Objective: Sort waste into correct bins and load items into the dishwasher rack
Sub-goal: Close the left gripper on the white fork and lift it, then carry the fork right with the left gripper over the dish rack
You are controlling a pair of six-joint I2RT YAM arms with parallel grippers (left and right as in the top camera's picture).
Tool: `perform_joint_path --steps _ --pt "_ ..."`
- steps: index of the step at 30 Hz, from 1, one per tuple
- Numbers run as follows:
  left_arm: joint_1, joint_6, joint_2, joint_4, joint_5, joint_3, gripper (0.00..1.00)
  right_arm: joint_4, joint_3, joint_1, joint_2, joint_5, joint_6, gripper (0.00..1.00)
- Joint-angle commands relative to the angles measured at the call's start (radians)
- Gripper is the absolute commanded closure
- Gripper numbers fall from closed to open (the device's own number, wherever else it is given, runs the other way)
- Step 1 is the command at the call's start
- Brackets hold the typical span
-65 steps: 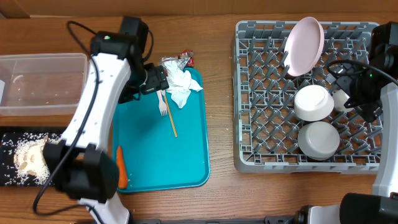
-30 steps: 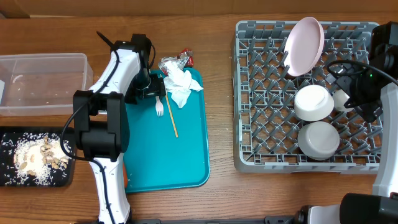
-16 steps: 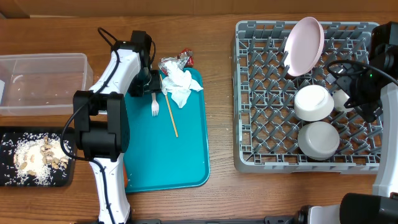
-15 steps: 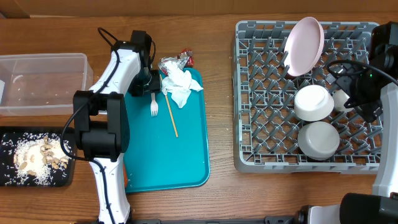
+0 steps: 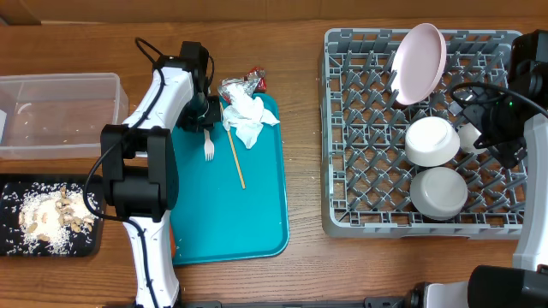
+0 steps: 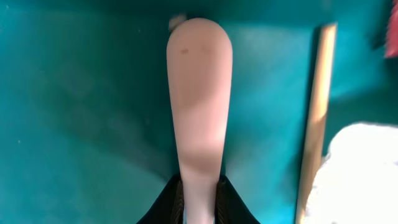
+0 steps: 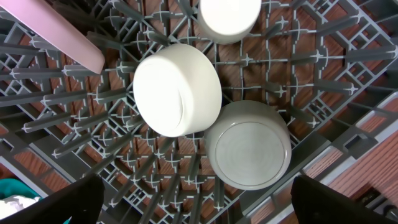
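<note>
Next, my left gripper sets the white plastic fork, which lies on the teal tray now, down between the plate and the dishwasher rack's tray-side (image 5: 342, 86).
My left gripper (image 5: 208, 122) is shut on the handle of the white plastic fork (image 5: 208, 151), which lies on the teal tray (image 5: 248, 214). In the left wrist view the fork (image 6: 199, 93) runs up from between my left gripper's (image 6: 199, 210) black fingers. The crumpled napkin (image 5: 245, 115) and the foil wrapper (image 5: 255, 79) lie just right of it. My right gripper (image 7: 199, 211) hangs open over the dishwasher rack (image 5: 368, 171), which holds the plate (image 5: 419, 62), two upturned bowls (image 5: 431, 141) (image 5: 439, 192) and a cup (image 7: 229, 15).
A thin wooden stick (image 5: 235, 158) lies on the tray beside the fork. The clear tub (image 5: 56, 115) stands at the far left, and in front of it the black tray (image 5: 13, 244) holds rice scraps (image 5: 43, 218). The left arm hides part of the teal tray's left edge.
The left gripper has shut on the fork's handle, and the fork has slid a little to the left on the tray. The right arm has not moved.
</note>
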Motion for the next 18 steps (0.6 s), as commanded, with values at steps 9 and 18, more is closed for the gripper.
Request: perform_joint_path --steps 9,18 --pt "0.014 -0.034 0.037 -0.283 0.016 0.386 0.96 0.004 -0.003 -0.003 -0.003 -0.002 -0.002 0.0" --pt "0.167 -0.185 0.037 -0.478 0.027 0.702 0.96 0.004 -0.003 -0.003 -0.003 -0.002 -0.002 0.0"
